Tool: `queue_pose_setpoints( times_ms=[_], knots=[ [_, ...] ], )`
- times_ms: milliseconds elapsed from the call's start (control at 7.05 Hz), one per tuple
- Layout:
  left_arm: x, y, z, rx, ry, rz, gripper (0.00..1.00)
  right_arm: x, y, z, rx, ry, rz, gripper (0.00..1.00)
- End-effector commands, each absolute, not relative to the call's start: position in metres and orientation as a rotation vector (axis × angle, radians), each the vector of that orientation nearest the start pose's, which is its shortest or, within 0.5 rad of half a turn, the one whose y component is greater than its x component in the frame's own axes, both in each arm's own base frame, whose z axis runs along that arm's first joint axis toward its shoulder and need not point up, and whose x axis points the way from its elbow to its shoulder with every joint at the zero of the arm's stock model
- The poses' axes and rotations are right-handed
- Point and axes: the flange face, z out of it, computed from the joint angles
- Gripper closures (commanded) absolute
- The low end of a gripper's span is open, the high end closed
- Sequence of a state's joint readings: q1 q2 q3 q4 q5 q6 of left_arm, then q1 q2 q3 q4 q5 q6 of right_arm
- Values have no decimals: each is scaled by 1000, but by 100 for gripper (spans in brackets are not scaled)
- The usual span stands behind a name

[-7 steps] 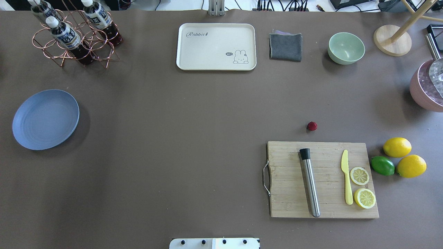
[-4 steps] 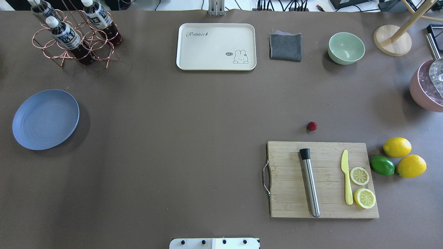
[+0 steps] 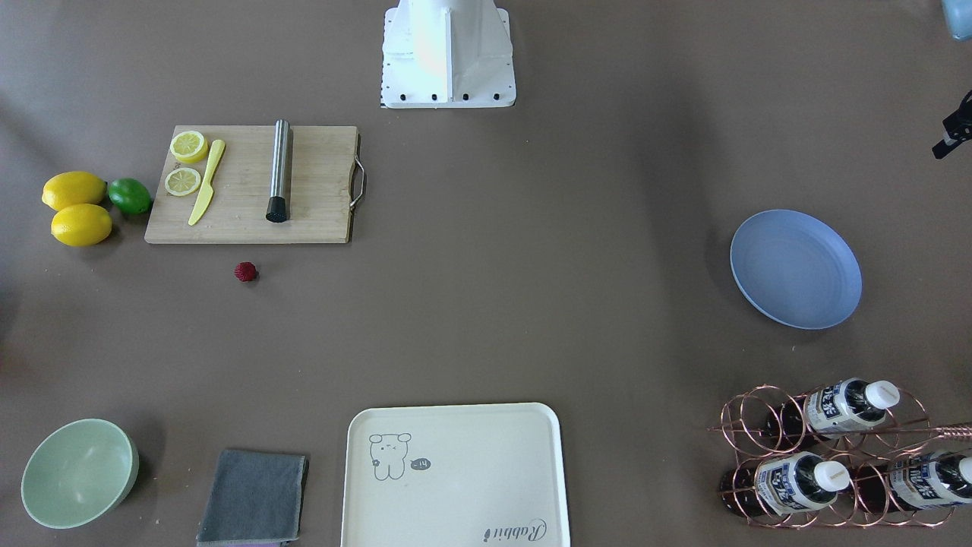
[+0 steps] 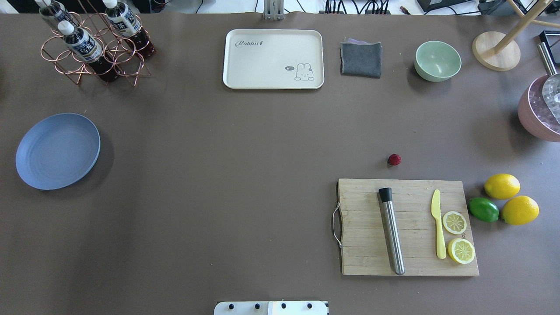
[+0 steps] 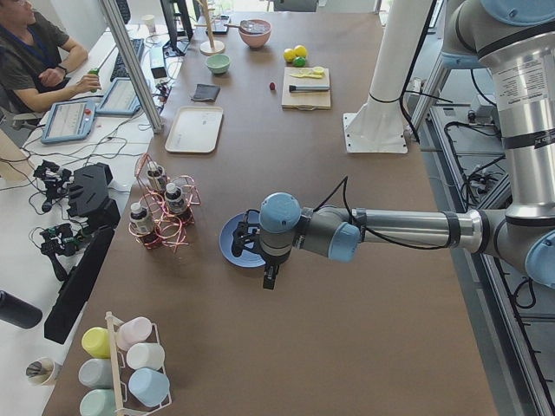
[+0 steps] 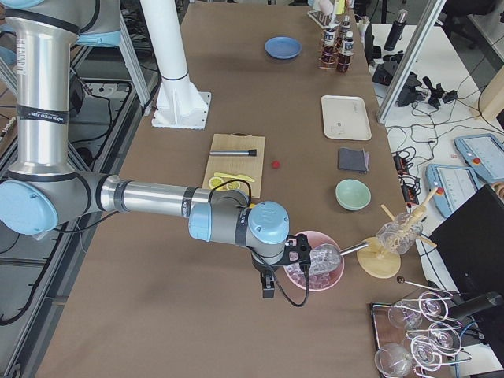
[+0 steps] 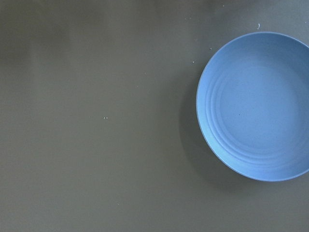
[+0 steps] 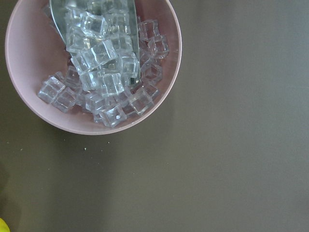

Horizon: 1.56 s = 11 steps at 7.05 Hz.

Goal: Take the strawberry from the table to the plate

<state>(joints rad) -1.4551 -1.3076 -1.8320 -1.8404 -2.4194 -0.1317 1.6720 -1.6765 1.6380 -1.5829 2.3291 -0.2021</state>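
Observation:
I should close my left gripper on the light-blue plate's rim (image 3: 859, 266) (image 7: 197, 107), on the side that is farthest from the cutting board.
The strawberry (image 4: 394, 159) (image 3: 245, 271), tiny and dark red, lies on the brown table (image 4: 240, 175) just beyond the cutting board's far edge. Far to the left sits the round light-blue plate (image 4: 57, 151) (image 3: 796, 269), with nothing on it. My left gripper (image 5: 264, 264) shows in the exterior left view, hanging by the plate (image 5: 230, 247); I cannot tell whether it is open or shut. Its wrist view looks down on the plate (image 7: 260, 106). My right gripper (image 6: 272, 277) shows only in the exterior right view, beside a pink bowl; its state cannot be told either.
A wooden cutting board (image 4: 407, 227) carries a steel muddler, a yellow knife and two lemon slices. Two lemons and a lime (image 4: 483, 209) lie to its right. A pink bowl of ice (image 8: 91, 63), green bowl (image 4: 437, 60), grey cloth, cream tray (image 4: 273, 59) and bottle rack (image 4: 94, 46) line the edges.

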Motion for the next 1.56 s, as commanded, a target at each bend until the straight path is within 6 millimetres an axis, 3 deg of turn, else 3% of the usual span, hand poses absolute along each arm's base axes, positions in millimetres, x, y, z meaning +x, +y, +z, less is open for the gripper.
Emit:
queue_pose_setpoints(
  times_ms=[0,425,567,1418],
  knots=[
    [-10,-395,615,129,867,100,3,109,-434,677,69,-758,-78,0],
    [-18,-389,620,137,868,98,3,109,-435,675,72,-756,-77,0],
    [-21,-378,631,114,866,83,3,109,-435,674,72,-755,-76,0],
    [-21,-383,623,133,878,88,4,109,-433,677,67,-756,-75,0]
  ],
)
